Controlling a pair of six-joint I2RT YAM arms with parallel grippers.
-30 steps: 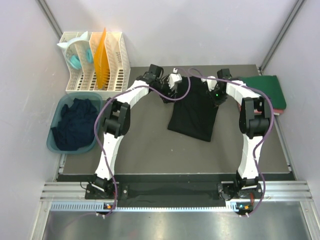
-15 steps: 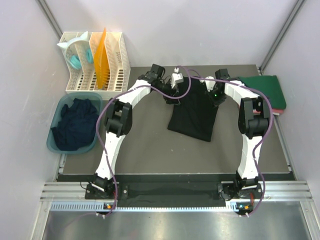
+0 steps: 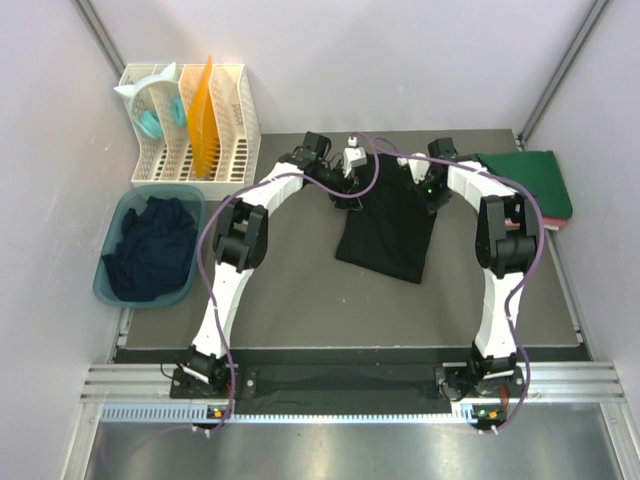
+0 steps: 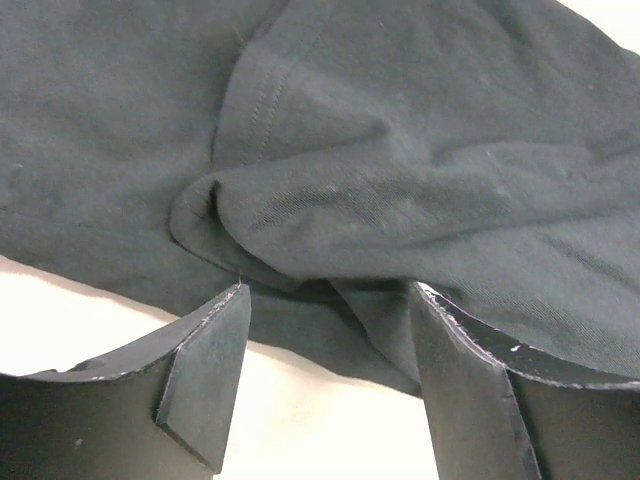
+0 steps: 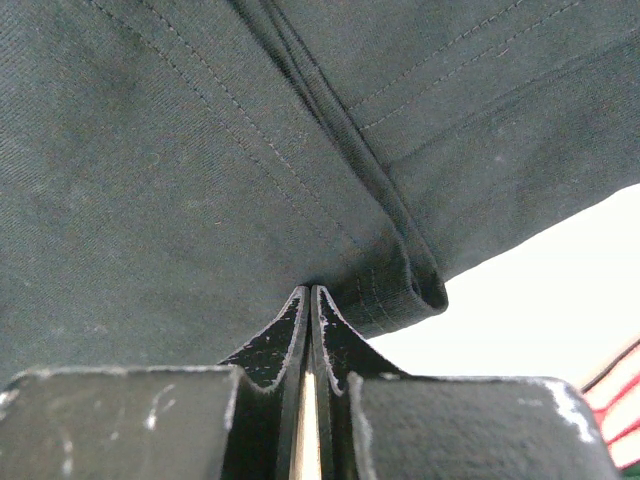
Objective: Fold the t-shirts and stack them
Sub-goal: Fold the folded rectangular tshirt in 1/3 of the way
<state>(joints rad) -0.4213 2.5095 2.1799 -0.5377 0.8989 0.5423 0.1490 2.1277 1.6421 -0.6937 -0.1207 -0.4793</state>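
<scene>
The black t-shirt's upper layer is bunched ahead of my open left gripper, so it should pinch the bunched fold's edge (image 4: pixel 325 278) before both grippers move the shirt.
A black t-shirt (image 3: pixel 388 228) lies partly folded at the middle of the table, its far edge between both grippers. My left gripper (image 3: pixel 350 172) is at the shirt's far left corner. In the left wrist view it stands open (image 4: pixel 330 290), and a bunched fold of the black t-shirt (image 4: pixel 400 150) lies just ahead of the fingertips. My right gripper (image 3: pixel 428 188) is at the far right edge. In the right wrist view it is shut (image 5: pixel 310 290), its tips pinching the hem of the black t-shirt (image 5: pixel 180 150). A folded dark green t-shirt (image 3: pixel 535 180) rests at the right.
A teal-blue tub (image 3: pixel 110 285) at the left holds a crumpled navy t-shirt (image 3: pixel 150 250). A white slotted rack (image 3: pixel 232 120) stands at the back left. A strip of red cloth (image 3: pixel 560 224) shows under the green shirt. The table's far edge is just behind the grippers.
My left gripper has shifted slightly right along the shirt's edge, and its jaws have narrowed a little. The right gripper has held still, shut.
</scene>
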